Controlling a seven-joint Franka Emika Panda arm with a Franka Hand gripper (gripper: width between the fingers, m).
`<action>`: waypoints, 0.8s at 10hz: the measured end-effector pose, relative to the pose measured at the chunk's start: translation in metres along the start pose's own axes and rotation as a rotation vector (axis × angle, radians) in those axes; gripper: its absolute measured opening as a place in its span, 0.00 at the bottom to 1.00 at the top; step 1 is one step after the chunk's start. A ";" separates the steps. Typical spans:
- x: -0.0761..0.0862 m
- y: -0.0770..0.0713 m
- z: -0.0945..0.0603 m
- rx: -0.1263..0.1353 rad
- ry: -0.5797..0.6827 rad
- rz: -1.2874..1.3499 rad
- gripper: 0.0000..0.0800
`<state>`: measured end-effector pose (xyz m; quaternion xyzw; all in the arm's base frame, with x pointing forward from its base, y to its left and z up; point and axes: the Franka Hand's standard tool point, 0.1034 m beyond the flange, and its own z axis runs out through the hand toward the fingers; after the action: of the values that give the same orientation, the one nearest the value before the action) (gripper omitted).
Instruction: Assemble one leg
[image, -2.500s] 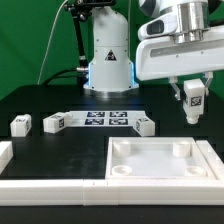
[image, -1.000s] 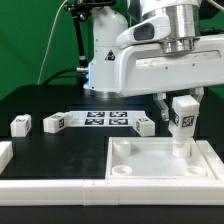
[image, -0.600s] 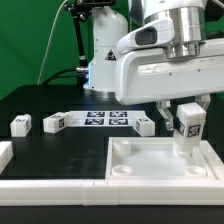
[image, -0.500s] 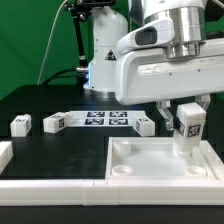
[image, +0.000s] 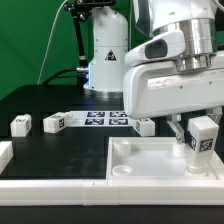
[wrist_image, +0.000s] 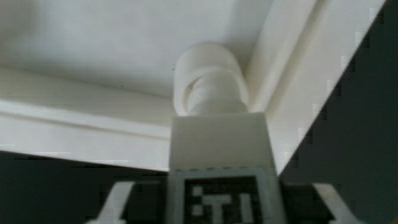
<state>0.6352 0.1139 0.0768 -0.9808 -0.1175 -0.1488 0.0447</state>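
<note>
Next, I let go of the leg with my gripper, standing it upright in the front corner of the white tray-like top (image: 196, 167) (wrist_image: 212, 62), under my arm.
My gripper (image: 203, 133) is shut on a leg (image: 204, 140), a small white block with a black-and-white tag, and holds it upright over the right side of the large white tray-like top (image: 140, 168). The leg's lower end reaches down inside the tray near its right rim; I cannot tell if it touches. In the wrist view the leg (wrist_image: 217, 120) points at a tray corner (wrist_image: 107, 60), and my gripper (wrist_image: 217, 205) has one finger on either side of its tag. Three more legs lie on the black table (image: 20, 124), (image: 53, 122), (image: 145, 125).
The marker board (image: 105, 119) lies flat between two of the loose legs, in front of the arm's white base (image: 108, 60). A white block (image: 4, 153) lies at the exterior view's left edge. A long white rail (image: 50, 186) runs along the front.
My gripper has carried the leg toward the exterior camera and a little lower, along the tray's right side. The loose legs have not moved.
</note>
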 end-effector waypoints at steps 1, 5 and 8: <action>-0.002 -0.001 0.004 0.000 0.003 -0.002 0.36; -0.012 -0.006 0.007 -0.021 0.088 0.010 0.36; -0.020 -0.008 0.009 -0.030 0.118 0.022 0.36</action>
<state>0.6175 0.1182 0.0629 -0.9721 -0.1019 -0.2076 0.0385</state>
